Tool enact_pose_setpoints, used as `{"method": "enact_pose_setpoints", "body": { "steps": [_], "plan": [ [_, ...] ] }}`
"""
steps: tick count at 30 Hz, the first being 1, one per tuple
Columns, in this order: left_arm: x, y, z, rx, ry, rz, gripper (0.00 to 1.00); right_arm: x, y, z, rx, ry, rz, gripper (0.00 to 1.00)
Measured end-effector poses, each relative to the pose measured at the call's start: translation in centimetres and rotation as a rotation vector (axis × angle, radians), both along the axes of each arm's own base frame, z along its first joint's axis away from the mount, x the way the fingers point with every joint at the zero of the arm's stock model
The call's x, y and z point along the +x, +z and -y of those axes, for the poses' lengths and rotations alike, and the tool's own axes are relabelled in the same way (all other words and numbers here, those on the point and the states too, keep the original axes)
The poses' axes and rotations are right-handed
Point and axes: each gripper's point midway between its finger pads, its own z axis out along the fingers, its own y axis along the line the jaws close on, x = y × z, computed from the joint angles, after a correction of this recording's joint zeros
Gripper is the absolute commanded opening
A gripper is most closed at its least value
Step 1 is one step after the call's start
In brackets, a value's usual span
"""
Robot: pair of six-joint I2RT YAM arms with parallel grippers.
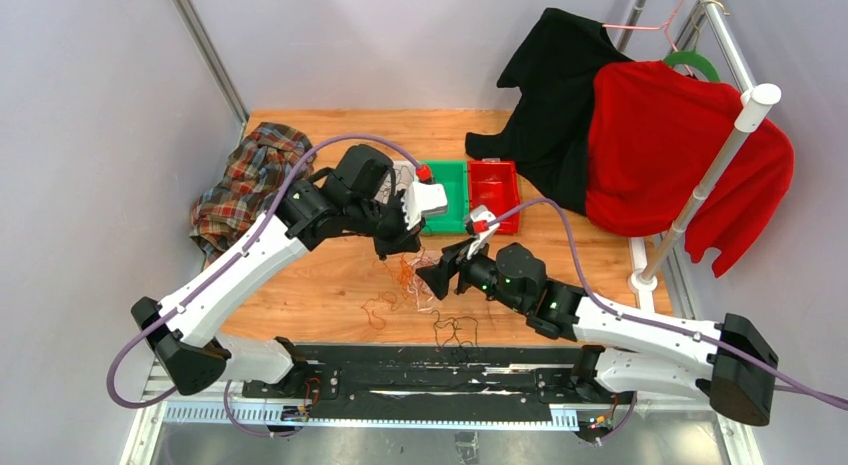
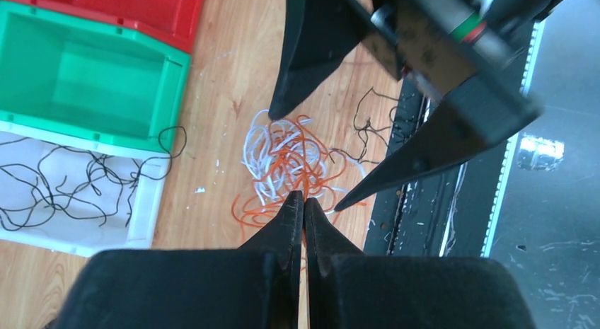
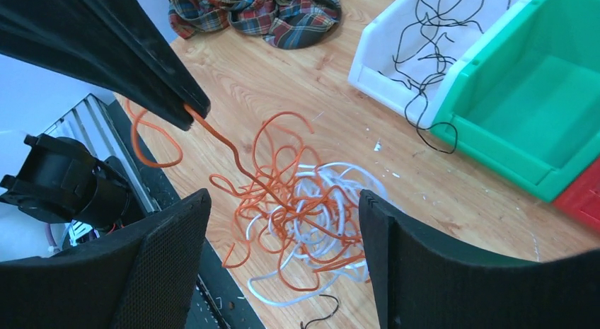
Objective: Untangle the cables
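The orange cable from my left gripper winds through the white cable; my right gripper needs to clamp the thick part of the tangle, holding it against the pull.
The cables form a loose orange and white tangle [image 1: 410,280] on the wooden table [image 1: 330,275] between the two arms. My left gripper [image 2: 304,196] is shut just above the tangle [image 2: 290,156], pinching one orange cable [image 3: 233,148] that rises taut from the heap to its tips [image 3: 192,111]. My right gripper [image 3: 283,196] is open, with a finger on either side of the tangle [image 3: 311,216] and nothing held. Its fingers [image 2: 311,53] reach nearly sideways at the heap from the opposite side. A loose black cable [image 1: 455,330] lies near the table's front edge.
A white bin [image 2: 145,201] holds several black cables [image 2: 64,184]; a green bin [image 2: 92,81] and a red bin [image 2: 141,10] stand beside it. A plaid cloth [image 1: 245,180] lies at the back left. Black and red garments [image 1: 680,155] hang on a rack at the right.
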Motion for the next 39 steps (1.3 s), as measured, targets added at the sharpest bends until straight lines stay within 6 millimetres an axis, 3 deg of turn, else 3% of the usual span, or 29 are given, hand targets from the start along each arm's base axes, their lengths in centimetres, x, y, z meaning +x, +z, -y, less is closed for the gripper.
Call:
{"method": "enact_pose_setpoints", "body": {
  "steps": [16,21,28,33,39],
  "plan": [
    [-3.0,6.6,0.3,-0.139,-0.07,-0.029,0.0,3.2,-0.6,-3.0,-0.023,-0.088,0.01,0.47],
    [-3.6,11.6,0.6,-0.234,-0.111,0.039,0.0,3.3,-4.1,-2.6,-0.073,-0.115,-0.028,0.39],
    [-3.2,20.6,0.1,-0.376,-0.12,0.272,0.0,1.7,-11.8,1.3,-0.175,-0.168,-0.137,0.39],
    [-1.6,25.7,-0.6,-0.427,-0.069,0.46,0.0,0.8,-14.8,3.3,-0.202,-0.2,-0.188,0.42],
    [1.3,31.2,-1.5,-0.517,0.063,0.697,0.0,0.3,-16.2,4.5,-0.194,-0.224,-0.215,0.44]
  ]
}}
